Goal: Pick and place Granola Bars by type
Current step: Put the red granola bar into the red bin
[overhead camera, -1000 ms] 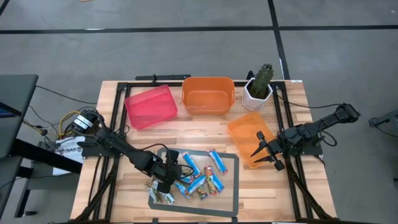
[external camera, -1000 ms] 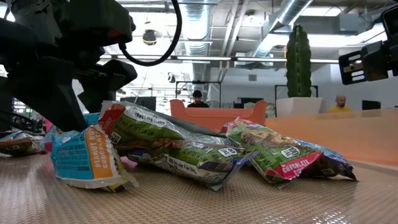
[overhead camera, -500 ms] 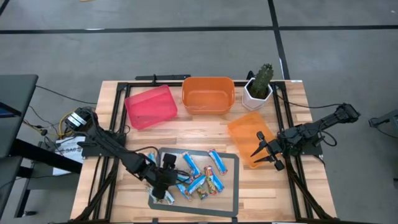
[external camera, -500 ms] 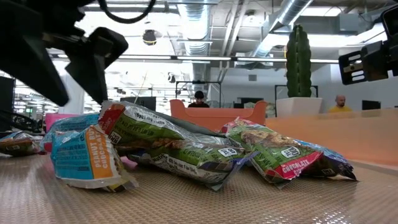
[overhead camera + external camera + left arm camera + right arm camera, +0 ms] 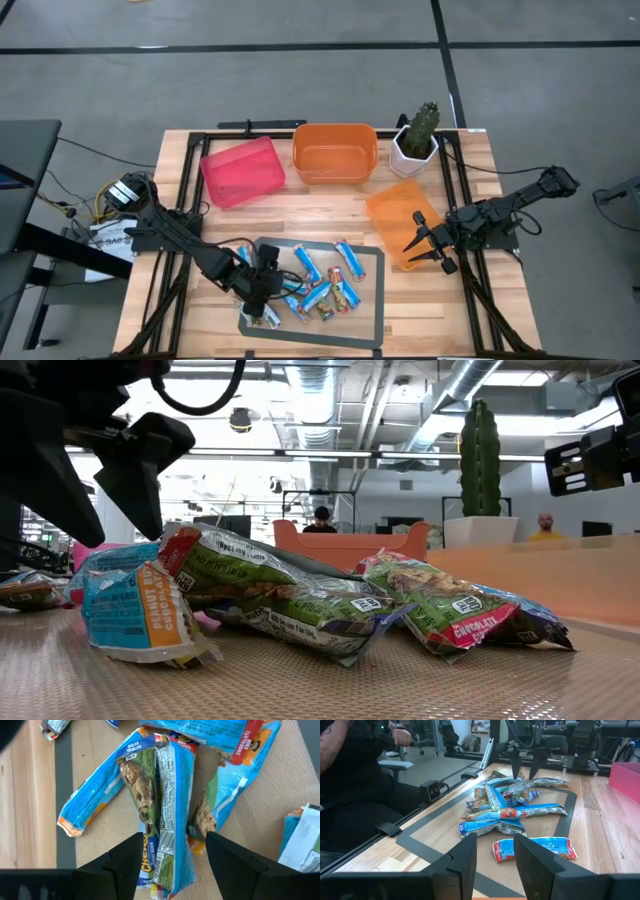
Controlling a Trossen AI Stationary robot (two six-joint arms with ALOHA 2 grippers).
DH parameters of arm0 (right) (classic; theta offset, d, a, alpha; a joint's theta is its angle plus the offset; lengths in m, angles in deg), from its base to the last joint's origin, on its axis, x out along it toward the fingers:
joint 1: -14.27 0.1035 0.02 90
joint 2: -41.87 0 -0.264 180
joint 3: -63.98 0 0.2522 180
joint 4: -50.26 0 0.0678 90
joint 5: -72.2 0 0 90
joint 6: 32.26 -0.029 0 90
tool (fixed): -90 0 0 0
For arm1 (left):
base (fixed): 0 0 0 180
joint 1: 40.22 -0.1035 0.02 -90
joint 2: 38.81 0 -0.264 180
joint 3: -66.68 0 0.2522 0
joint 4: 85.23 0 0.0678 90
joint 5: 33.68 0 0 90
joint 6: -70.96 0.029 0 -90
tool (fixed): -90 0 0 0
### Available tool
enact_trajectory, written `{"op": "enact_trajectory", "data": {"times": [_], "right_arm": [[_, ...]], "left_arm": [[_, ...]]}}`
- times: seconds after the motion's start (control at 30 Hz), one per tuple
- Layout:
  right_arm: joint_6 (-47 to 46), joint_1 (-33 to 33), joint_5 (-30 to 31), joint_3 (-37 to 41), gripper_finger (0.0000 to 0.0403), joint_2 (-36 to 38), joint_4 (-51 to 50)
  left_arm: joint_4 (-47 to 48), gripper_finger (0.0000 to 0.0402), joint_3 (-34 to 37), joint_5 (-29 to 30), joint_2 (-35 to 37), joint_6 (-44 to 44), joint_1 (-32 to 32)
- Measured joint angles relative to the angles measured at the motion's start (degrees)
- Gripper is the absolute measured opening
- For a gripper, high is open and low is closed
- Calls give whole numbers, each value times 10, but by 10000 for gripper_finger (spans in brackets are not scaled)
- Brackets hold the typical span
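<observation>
The fingers of my left gripper span the green bar and the white-labelled blue bar next to it, so next I move over and close on the blue bar alone point(image 5: 171, 840).
Several wrapped granola bars point(image 5: 322, 290) lie in a loose pile on a grey mat point(image 5: 370, 262) at the table's near middle; most are blue, some green. My left gripper point(image 5: 262, 292) is open over the pile's left part. In the left wrist view its fingers point(image 5: 125, 865) stand on either side of a green and blue bar point(image 5: 162, 820) and above it, without touching it. In the low view the gripper point(image 5: 100, 500) hangs above the bars point(image 5: 280, 595). My right gripper point(image 5: 425, 245) is open and empty over a flat orange bin point(image 5: 398, 222) at the right.
A red bin point(image 5: 242, 170) and an orange bin point(image 5: 335, 152) stand at the far side, with a potted cactus point(image 5: 415, 140) to their right. One bar point(image 5: 262, 316) lies apart at the mat's far right corner. People sit in the room beyond point(image 5: 350, 770).
My left gripper has gone a little toward the table's near left corner over the mat. In the low view it has risen clear of the mat's level and now hangs above the bars. The bars have kept still.
</observation>
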Motion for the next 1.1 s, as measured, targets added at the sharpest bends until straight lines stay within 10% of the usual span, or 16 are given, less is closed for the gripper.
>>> {"op": "enact_trajectory", "data": {"times": [0.67, 1.1], "right_arm": [[0, 0, 0, 0, 123, 0, 0], [0, 0, 0, 0, 123, 0, 0]], "left_arm": [[-2, 206, 0, 3, -23, -7, 9], [-3, 108, 0, -2, -29, -16, 9]]}}
